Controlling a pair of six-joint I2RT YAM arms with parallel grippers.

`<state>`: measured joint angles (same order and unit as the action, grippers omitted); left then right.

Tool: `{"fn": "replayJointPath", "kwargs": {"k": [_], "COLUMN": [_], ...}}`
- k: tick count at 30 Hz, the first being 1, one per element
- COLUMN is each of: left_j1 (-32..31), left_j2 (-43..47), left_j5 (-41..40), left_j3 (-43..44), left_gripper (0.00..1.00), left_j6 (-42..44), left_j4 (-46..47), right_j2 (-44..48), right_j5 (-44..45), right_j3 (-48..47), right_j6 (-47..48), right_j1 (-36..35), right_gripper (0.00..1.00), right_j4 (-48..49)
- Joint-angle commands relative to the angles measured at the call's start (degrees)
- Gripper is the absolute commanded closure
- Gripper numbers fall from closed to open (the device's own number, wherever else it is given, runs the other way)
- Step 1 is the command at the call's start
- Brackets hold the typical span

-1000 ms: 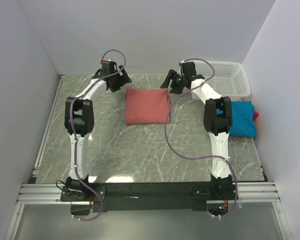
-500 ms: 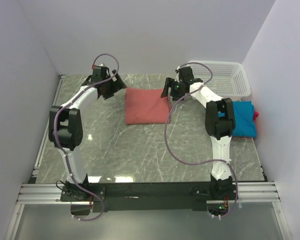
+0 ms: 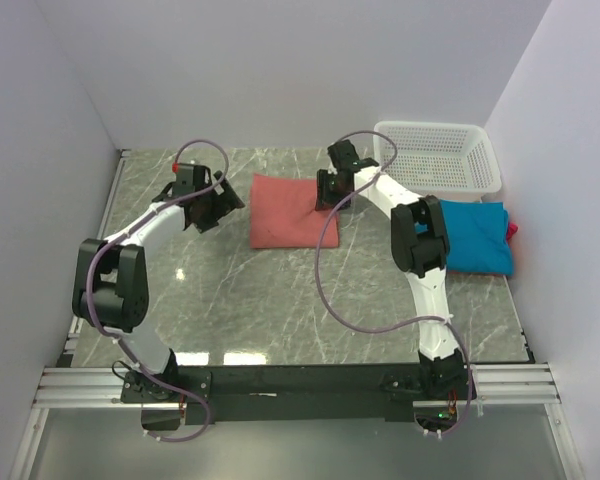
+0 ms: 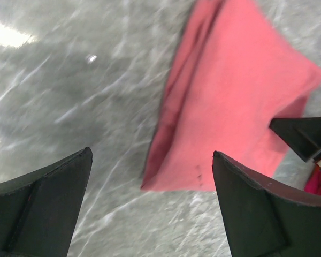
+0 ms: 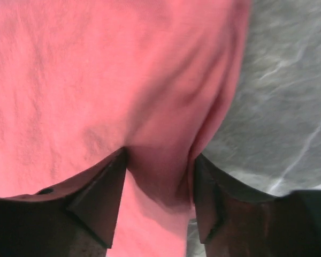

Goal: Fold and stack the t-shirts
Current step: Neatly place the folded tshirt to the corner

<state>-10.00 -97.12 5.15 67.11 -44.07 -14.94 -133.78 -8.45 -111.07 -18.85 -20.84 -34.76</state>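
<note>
The salmon-red t-shirt lies well short of the teal-blue one; next my right gripper slides it closer, then pinches its side (image 3: 330, 228) to stack it.
The salmon-red t-shirt (image 3: 290, 215) lies folded into a rectangle at the back middle of the table. My right gripper (image 3: 327, 195) is down on its far right edge. In the right wrist view the right gripper (image 5: 159, 176) pinches a raised ridge of the red cloth (image 5: 96, 80) between its fingers. My left gripper (image 3: 215, 205) is open and empty over bare table just left of the shirt. In the left wrist view the left gripper (image 4: 152, 176) is just short of the shirt's (image 4: 235, 107) near corner. A folded teal-blue t-shirt (image 3: 475, 235) lies at the right, with a magenta sliver (image 3: 511, 229) behind it.
A white mesh basket (image 3: 440, 155) stands at the back right corner, beside the teal shirt. Walls close in the table on the left, back and right. The table (image 3: 280, 300) is grey marble-patterned.
My right gripper has moved left and down from beside the basket onto the red shirt's edge. My left gripper has drawn back to the left and nearer, off the shirt's back left corner.
</note>
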Motion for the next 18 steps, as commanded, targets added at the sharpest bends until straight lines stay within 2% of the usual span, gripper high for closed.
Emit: {"fn": "replayJointPath", "kwargs": {"k": [1, 2, 3, 4, 5, 8, 10, 13, 18], "left_j1": [-0.2, -0.2, -0.2, -0.1, -0.2, -0.2, -0.2, -0.1, -0.2], "left_j2": [5.0, 5.4, 6.1, 7.5, 8.1, 11.2, 13.5, 16.1, 19.2], "left_j5": [-3.3, -3.9, -4.1, -4.4, -4.3, -3.9, -3.9, -4.4, -5.0], "left_j3": [-1.8, -2.1, -2.5, -3.4, -3.9, -6.0, -7.9, -9.8, -11.5], "left_gripper": [0.01, 0.00, 0.01, 0.01, 0.01, 0.00, 0.01, 0.01, 0.00], "left_j6": [-0.9, -0.8, -0.8, -0.8, -1.0, -1.0, -1.0, -0.9, -0.3], "left_j4": [0.6, 0.0, -0.4, -0.5, -0.4, -0.1, 0.3, 0.6, -0.2], "right_j2": [-1.5, -1.4, -1.4, -1.1, -0.8, 1.1, 4.1, 10.5, 26.8], "right_j5": [5.9, 6.6, 6.9, 6.7, 6.8, 7.7, 10.4, 20.4, 32.7], "right_j3": [-1.5, -1.2, -1.0, -0.6, 0.4, 2.9, 5.4, 9.6, 26.1], "right_j6": [0.7, 0.8, 0.7, 0.6, 0.5, 1.5, 3.6, 5.8, 8.6], "right_j1": [-3.1, -3.7, -4.0, -4.4, -5.3, -6.5, -7.5, -9.2, -10.8], "right_gripper": [0.49, 0.55, 0.67, 0.72, 0.85, 1.00, 1.00, 1.00, 1.00], "right_j4": [-4.6, -4.9, -5.1, -5.0, -4.2, -3.1, -3.3, -4.3, -2.5]}}
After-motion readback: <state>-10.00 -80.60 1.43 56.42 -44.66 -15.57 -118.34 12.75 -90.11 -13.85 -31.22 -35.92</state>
